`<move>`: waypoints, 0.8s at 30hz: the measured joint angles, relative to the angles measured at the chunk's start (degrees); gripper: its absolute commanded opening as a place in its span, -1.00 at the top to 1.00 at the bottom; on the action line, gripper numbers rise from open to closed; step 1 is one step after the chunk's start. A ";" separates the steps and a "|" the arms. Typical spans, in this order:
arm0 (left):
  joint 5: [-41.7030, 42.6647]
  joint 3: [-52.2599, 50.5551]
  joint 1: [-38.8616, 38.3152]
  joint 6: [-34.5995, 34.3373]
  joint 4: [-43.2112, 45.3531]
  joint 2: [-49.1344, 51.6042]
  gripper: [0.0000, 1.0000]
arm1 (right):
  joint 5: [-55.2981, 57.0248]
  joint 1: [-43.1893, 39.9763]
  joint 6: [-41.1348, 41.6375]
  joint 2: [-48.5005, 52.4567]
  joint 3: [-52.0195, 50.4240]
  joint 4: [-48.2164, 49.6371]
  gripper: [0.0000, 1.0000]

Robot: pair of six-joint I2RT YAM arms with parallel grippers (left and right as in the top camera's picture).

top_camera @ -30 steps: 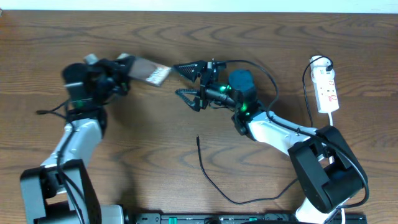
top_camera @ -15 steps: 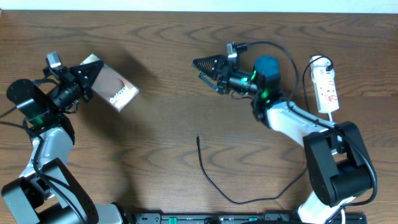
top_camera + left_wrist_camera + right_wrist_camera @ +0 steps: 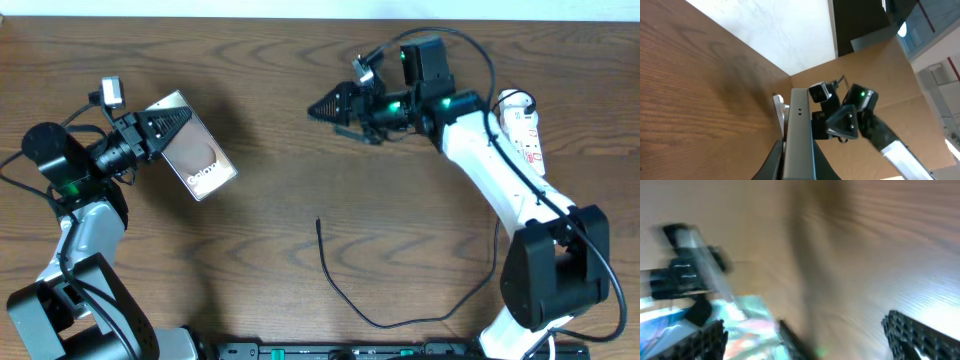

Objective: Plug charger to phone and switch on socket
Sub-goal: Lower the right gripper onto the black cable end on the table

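The plug [image 3: 319, 229] of the charger cable has its tip pointing away from me. Next, my right gripper closes on it just behind that tip.
My left gripper [image 3: 160, 128] is shut on the phone [image 3: 196, 158], a light silver-grey slab with a brownish oval and white "Galaxy" lettering, held tilted above the left of the table. In the left wrist view the phone's silver-grey edge [image 3: 798, 135] runs up between my fingers. The charger cable [image 3: 345, 295] lies loose on the table at front centre, its plug tip [image 3: 318, 223] pointing away from me. My right gripper [image 3: 335, 108] is open and empty, raised above the back centre; its fingers show wide apart in the blurred right wrist view [image 3: 805, 335]. The white socket strip [image 3: 526, 140] lies at the far right.
A black cable [image 3: 497, 120] loops beside the strip. The right arm [image 3: 500, 180] stretches across the right half of the table. A black bar [image 3: 380, 350] runs along the table's front edge.
My left gripper carried the phone leftwards and turned its face up. My right gripper rose and swung back towards the far edge, staying open. The cable has not moved.
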 measured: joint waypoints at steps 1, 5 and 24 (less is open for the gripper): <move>0.11 0.00 0.00 0.13 0.00 0.00 0.85 | 3.41 0.22 -1.49 0.00 1.66 -4.68 -0.98; 0.15 0.00 0.00 1.40 0.02 0.00 0.85 | 17.29 2.43 -6.45 -0.02 6.23 -17.62 -0.98; 0.26 0.00 0.00 2.08 -0.48 0.00 0.85 | 40.04 18.18 2.95 10.40 5.79 -28.63 -0.99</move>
